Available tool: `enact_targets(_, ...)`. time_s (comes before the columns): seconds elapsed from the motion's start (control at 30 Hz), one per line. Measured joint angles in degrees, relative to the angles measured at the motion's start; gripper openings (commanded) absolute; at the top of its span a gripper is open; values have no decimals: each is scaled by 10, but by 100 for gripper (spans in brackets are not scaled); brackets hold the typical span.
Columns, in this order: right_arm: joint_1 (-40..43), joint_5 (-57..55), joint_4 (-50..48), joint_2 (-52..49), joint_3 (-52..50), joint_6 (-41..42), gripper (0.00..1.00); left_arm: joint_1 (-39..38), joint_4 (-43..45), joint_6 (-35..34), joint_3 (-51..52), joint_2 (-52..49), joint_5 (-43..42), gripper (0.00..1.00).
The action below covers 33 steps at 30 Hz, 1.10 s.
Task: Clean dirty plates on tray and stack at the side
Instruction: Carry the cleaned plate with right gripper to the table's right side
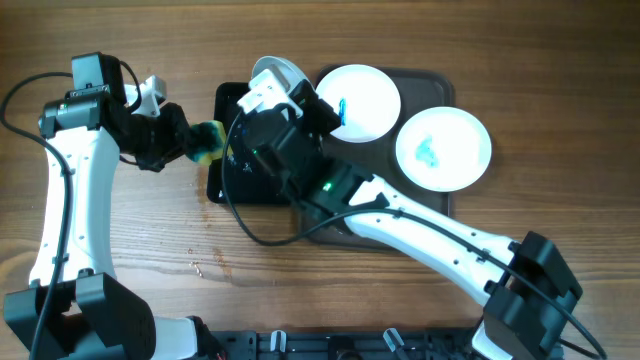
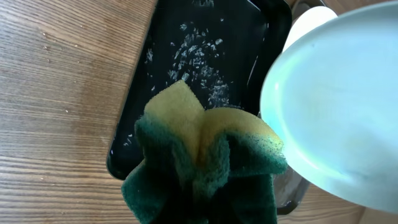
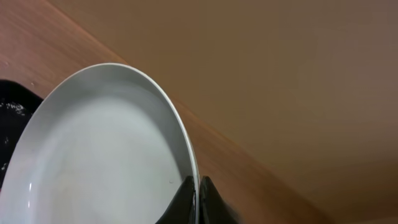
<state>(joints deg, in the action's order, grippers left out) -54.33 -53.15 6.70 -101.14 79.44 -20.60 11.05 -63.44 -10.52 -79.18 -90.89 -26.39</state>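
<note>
Next, my right gripper lets go of the plain white plate on the table [image 1: 509, 142] next to the plate with the larger blue smear.
My right gripper [image 3: 198, 186] is shut on the rim of a plain white plate [image 3: 99, 155], held tilted above the small black tray; the plate also shows in the overhead view [image 1: 277, 75] and the left wrist view [image 2: 336, 106]. My left gripper [image 1: 190, 140] is shut on a yellow and green sponge [image 2: 205, 155], just left of that plate. Two more plates lie on the dark brown tray [image 1: 440, 82]: one [image 1: 362, 100] with a small blue smear, one [image 1: 445, 148] with a larger blue smear.
A small black tray [image 2: 205, 50] holds white specks and lies left of the brown tray under the held plate. Bare wooden table [image 1: 150, 240] lies to the left and front. The right arm reaches across the brown tray's front.
</note>
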Motion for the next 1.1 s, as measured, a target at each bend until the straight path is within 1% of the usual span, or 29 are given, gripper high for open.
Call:
enact_targets(0.17,-35,-24,-16,0,0,-81,4,0,0,0,0,0,2,4)
enact_targets(0.27,-48,-29,-26,0,0,-105,4,0,0,0,0,0,3,4)
enact_targets(0.47,-49,-33,-30,0,0,-130,4,0,0,0,0,0,3,4)
enact_targets(1.03,-49,-35,-42,0,0,-138,4,0,-1,0,0,0,4,4)
enact_targets(1.07,-49,-35,-43,0,0,-132,4,0,-1,0,0,0,4,4)
enact_targets(1.1,-47,-33,-33,0,0,-87,4,0,-1,0,0,0,4,4)
